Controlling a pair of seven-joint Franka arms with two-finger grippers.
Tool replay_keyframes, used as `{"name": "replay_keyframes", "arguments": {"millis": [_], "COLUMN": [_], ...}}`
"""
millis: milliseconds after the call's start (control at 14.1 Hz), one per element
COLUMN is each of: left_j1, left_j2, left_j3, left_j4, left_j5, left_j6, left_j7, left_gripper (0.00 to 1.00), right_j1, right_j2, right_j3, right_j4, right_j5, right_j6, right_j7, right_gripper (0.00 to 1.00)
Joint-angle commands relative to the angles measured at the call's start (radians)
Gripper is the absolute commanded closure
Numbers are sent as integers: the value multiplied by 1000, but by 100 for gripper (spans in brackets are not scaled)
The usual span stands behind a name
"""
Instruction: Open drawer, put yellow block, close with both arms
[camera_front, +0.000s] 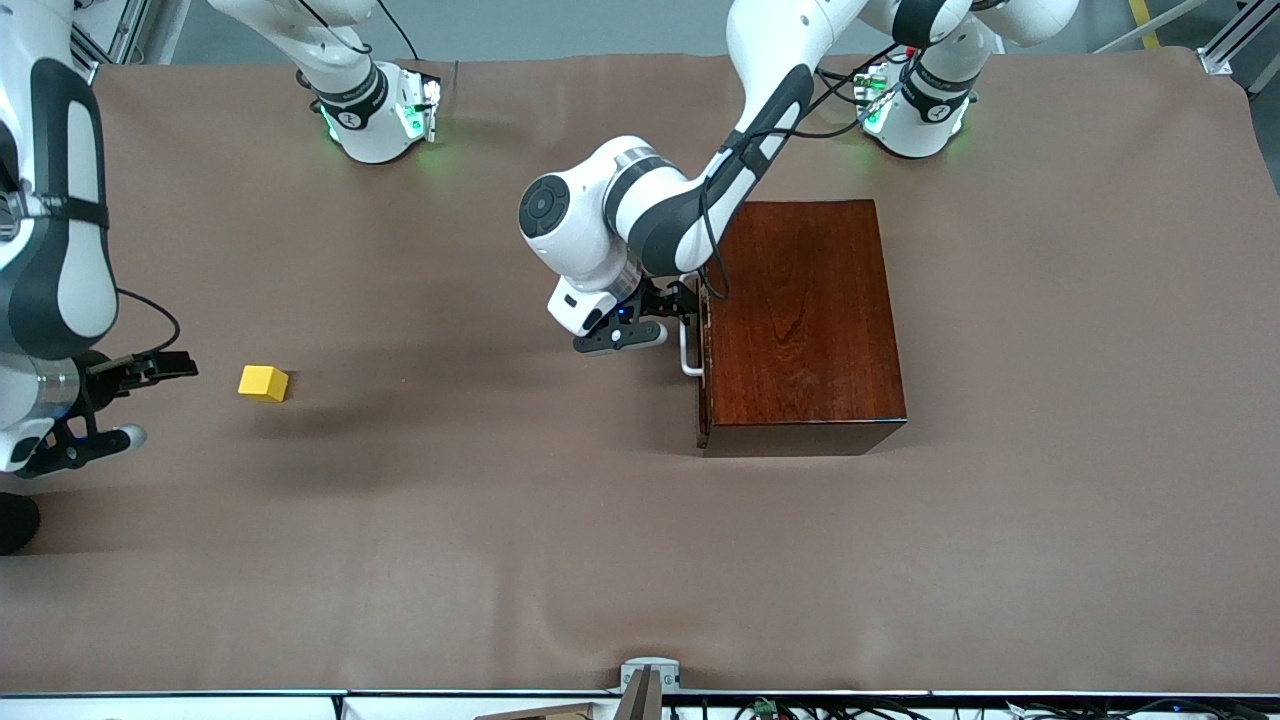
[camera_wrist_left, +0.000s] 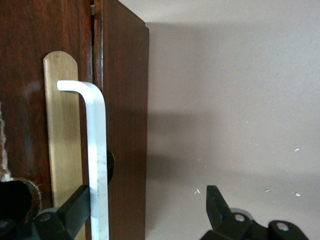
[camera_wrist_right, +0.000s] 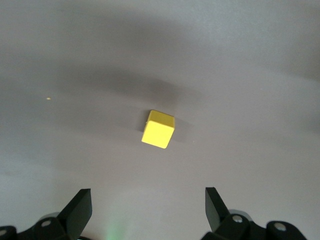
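Next, my right gripper closes on opposite sides of the yellow block (camera_front: 263, 383) (camera_wrist_right: 158, 130), because the block has to go into the drawer.
The glossy reddish-brown wooden box (camera_front: 805, 320) stands toward the left arm's end of the table. Its drawer (camera_front: 704, 390) looks pushed in, with the white bar handle (camera_front: 688, 352) on the front. My left gripper (camera_front: 662, 312) is open at the handle. In the left wrist view the gripper (camera_wrist_left: 147, 197) has one finger (camera_wrist_left: 70, 210) against the white bar (camera_wrist_left: 96, 150) and the other out over the table. The yellow block (camera_front: 263, 383) lies on the table toward the right arm's end. My right gripper (camera_front: 135, 402) is open and empty beside it. The right wrist view shows the block (camera_wrist_right: 158, 129) ahead of that gripper (camera_wrist_right: 148, 197).
A brown cloth (camera_front: 500, 520) covers the table. A brass plate (camera_wrist_left: 60, 130) backs the handle on the drawer's dark front (camera_wrist_left: 25, 125). The arms' green-lit bases (camera_front: 375, 120) stand at the edge farthest from the front camera.
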Motion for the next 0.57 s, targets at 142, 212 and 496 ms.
{"name": "replay_keyframes", "arguments": {"millis": [142, 212, 496], "left_j1": [-6, -6, -8], "left_j2": [19, 19, 19], "left_j3": [-5, -6, -23], "left_j4": [35, 35, 36], "left_j5": [-30, -32, -38], "left_j6": [50, 64, 98], "left_j7": [-32, -40, -68], "left_gripper": [0, 0, 0], "right_j1": [-20, -13, -1], "right_j2": [10, 10, -7], "right_j3": [9, 9, 11], "right_j4": [-21, -43, -200], "right_j5": [-4, -4, 3], "right_j6": [27, 41, 177], "right_j7": [39, 103, 186], "right_gripper": [0, 0, 0]}}
